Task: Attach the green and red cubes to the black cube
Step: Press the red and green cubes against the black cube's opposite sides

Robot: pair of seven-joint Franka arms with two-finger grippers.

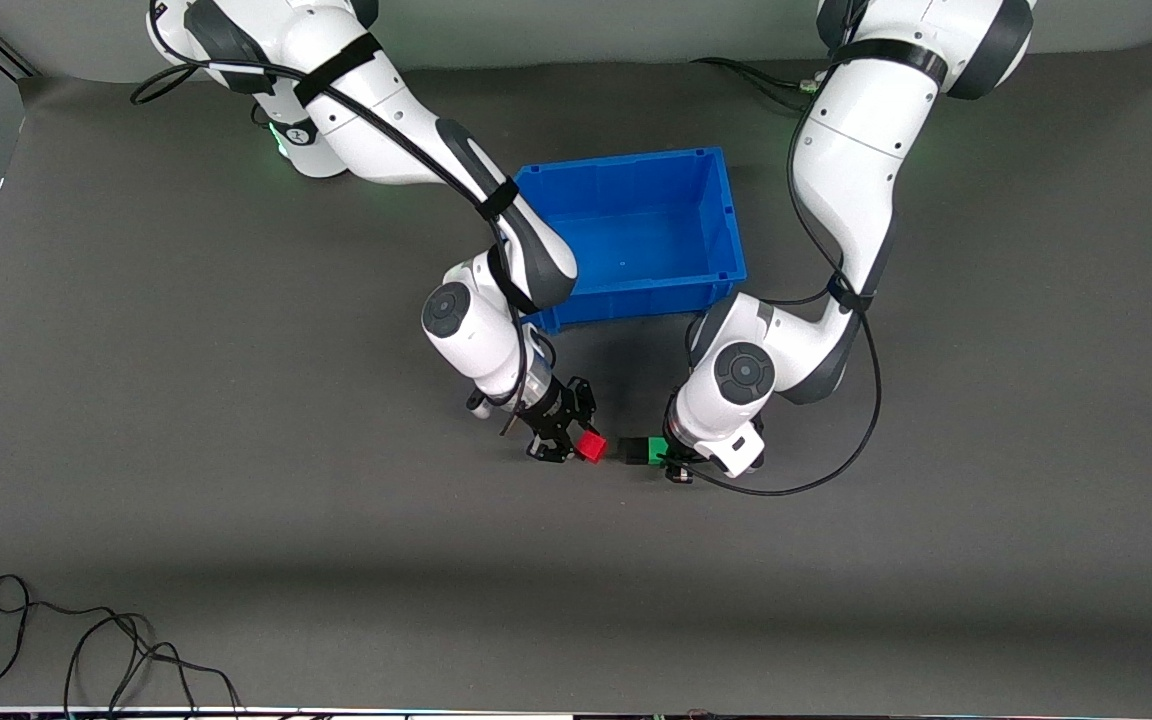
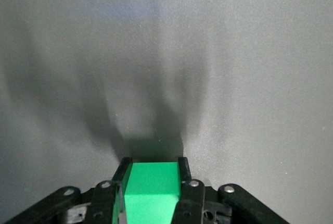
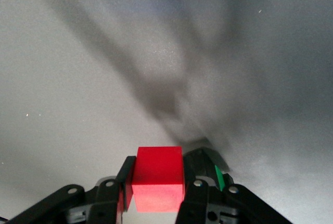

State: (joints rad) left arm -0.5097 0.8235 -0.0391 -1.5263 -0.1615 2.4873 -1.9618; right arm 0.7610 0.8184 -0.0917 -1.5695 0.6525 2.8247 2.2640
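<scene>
Next, my right gripper lets go of the red cube against the black cube's free side (image 1: 607,452), opposite the green cube.
My left gripper (image 1: 663,456) is shut on the green cube (image 1: 658,451), which sits between its fingers in the left wrist view (image 2: 153,193). The black cube (image 1: 631,450) sits against the green cube's free end, pointing toward the red cube. My right gripper (image 1: 579,445) is shut on the red cube (image 1: 592,446), which also shows in the right wrist view (image 3: 157,179). Both grippers are low over the grey mat, on the side of the blue bin nearer the front camera. A small gap shows between the red and black cubes. The right wrist view shows the black cube (image 3: 204,159) and a green sliver (image 3: 219,178) beside the red cube.
The blue bin (image 1: 726,215) stands open on the grey mat, farther from the front camera than the grippers, with the right arm's forearm over its corner. A loose black cable (image 1: 86,650) lies at the mat's near edge toward the right arm's end.
</scene>
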